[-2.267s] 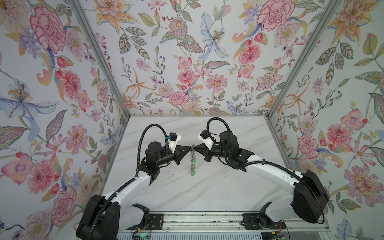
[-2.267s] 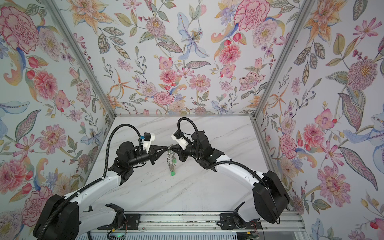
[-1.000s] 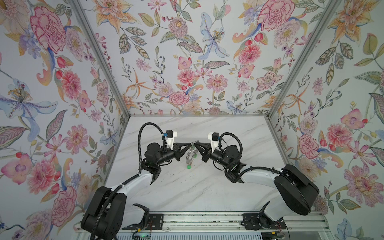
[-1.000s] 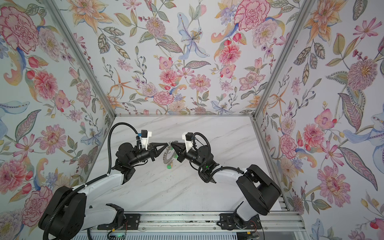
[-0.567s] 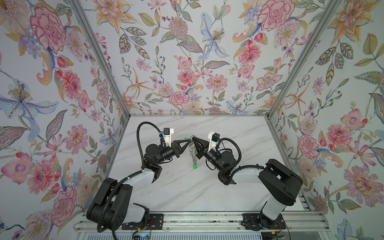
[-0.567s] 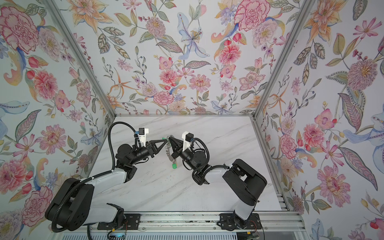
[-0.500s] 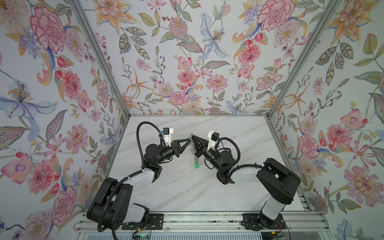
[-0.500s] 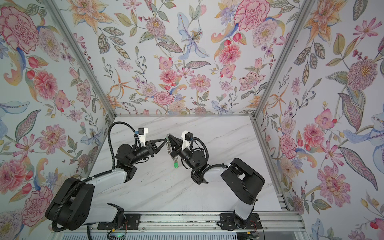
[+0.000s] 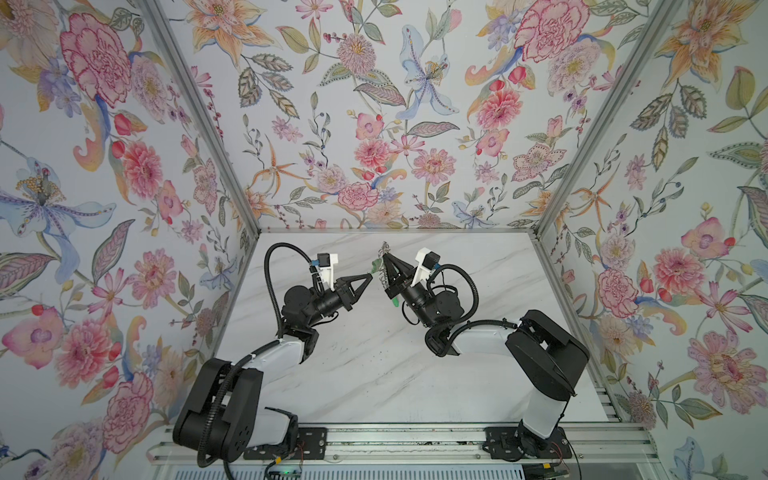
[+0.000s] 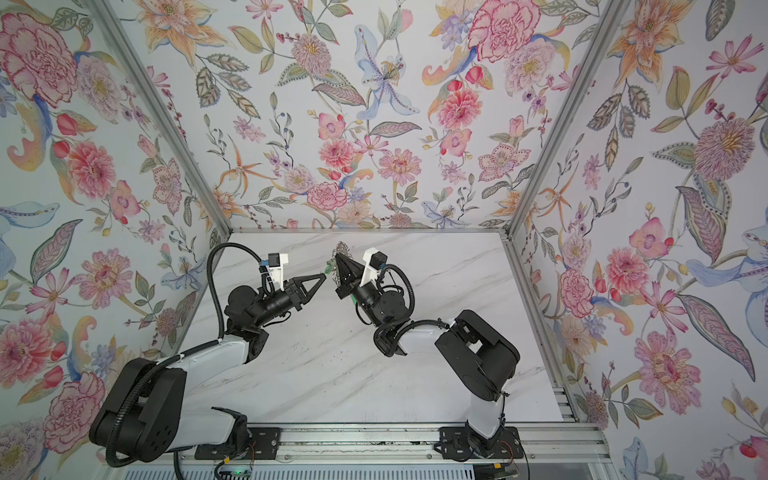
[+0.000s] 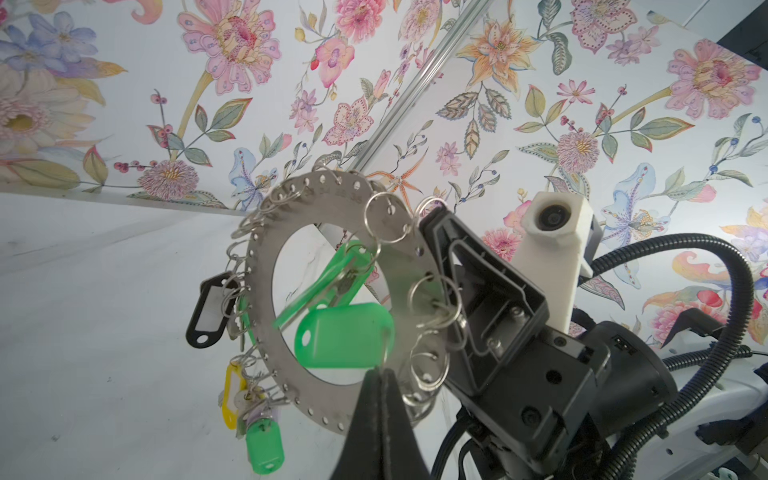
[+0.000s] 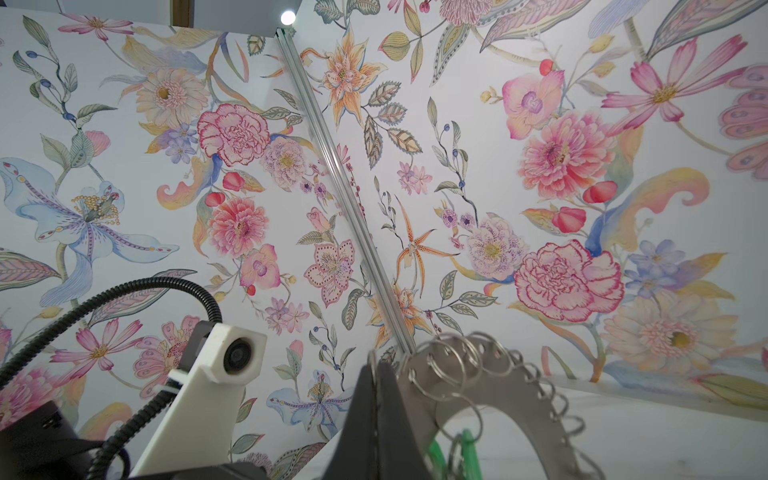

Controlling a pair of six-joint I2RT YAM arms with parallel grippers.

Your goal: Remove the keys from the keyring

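The robot's left gripper needs to release the green-tagged key, now in front of the keyring's hole, on the bare marble table (image 9: 356, 318) below its raised fingers.
The keyring (image 11: 266, 316), a flat grey metal ring with wire loops around its rim, is held up in the air on edge. My right gripper (image 12: 376, 366) is shut on its rim, where a loop sits. My left gripper (image 11: 382, 370) is shut on the thin wire loop of a green-tagged key (image 11: 345, 332) in front of the ring's hole. Another green key (image 11: 328, 278) crosses the hole. Keys with black (image 11: 208, 311), yellow (image 11: 230, 386) and green (image 11: 264, 440) tags hang from the far rim. In both top views the left gripper (image 9: 370, 275) (image 10: 324, 275) and right gripper (image 9: 385, 254) (image 10: 338, 254) nearly meet above the table's back middle.
The white marble table (image 9: 374, 374) is walled in by flowered panels on three sides, with a metal rail (image 9: 374, 440) along the front. The right wrist camera housing (image 12: 232, 357) is close beside the right gripper. Black cables loop over both wrists.
Both grippers have moved up and towards the back wall with the keyring between them. The right gripper now points more steeply upward. Both stay shut.
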